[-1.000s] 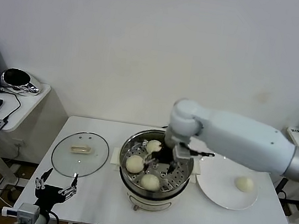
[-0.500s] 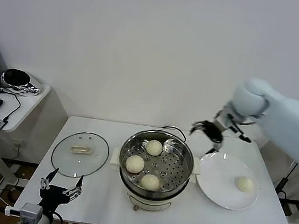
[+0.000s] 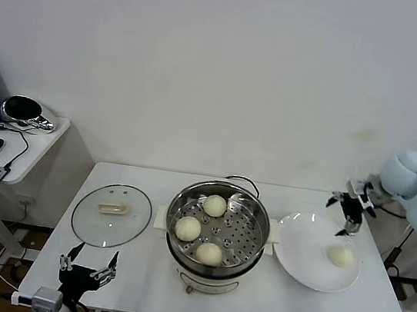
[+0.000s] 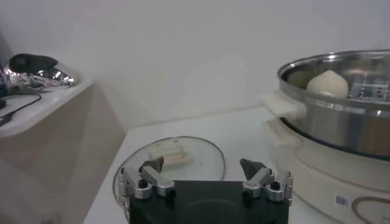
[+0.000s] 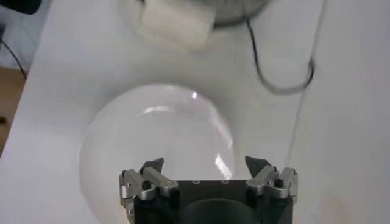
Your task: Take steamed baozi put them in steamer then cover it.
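Next, I close my right gripper around the sides of the baozi [image 3: 344, 257] on the white plate, because this baozi still has to go into the steamer.
The steamer [image 3: 211, 274] stands mid-table, its steel pot uncovered. Three steamed baozi lie on its perforated tray [image 3: 215, 205] [image 3: 187, 228] [image 3: 209, 254]. Another baozi [image 3: 341, 256] rests on the white plate [image 3: 299, 254] to the right. My right gripper [image 3: 347, 206] hovers open and empty over the plate's far edge; in the right wrist view the plate [image 5: 158, 146] lies under the right gripper [image 5: 205, 165]. My left gripper [image 3: 87, 271] waits open, low at the table's front left. The left wrist view shows the left gripper [image 4: 202, 167] facing the glass lid [image 4: 177, 159], with the steamer [image 4: 341, 122] and a baozi [image 4: 327, 82] beyond.
The glass lid [image 3: 112, 215] lies flat on the table left of the steamer. A black power cable [image 5: 286, 79] runs behind the pot. A side table [image 3: 9, 140] with a mouse and a laptop stands at far left.
My right arm has swung right from over the steamer to the plate's far edge, empty. The left gripper has sunk slightly lower.
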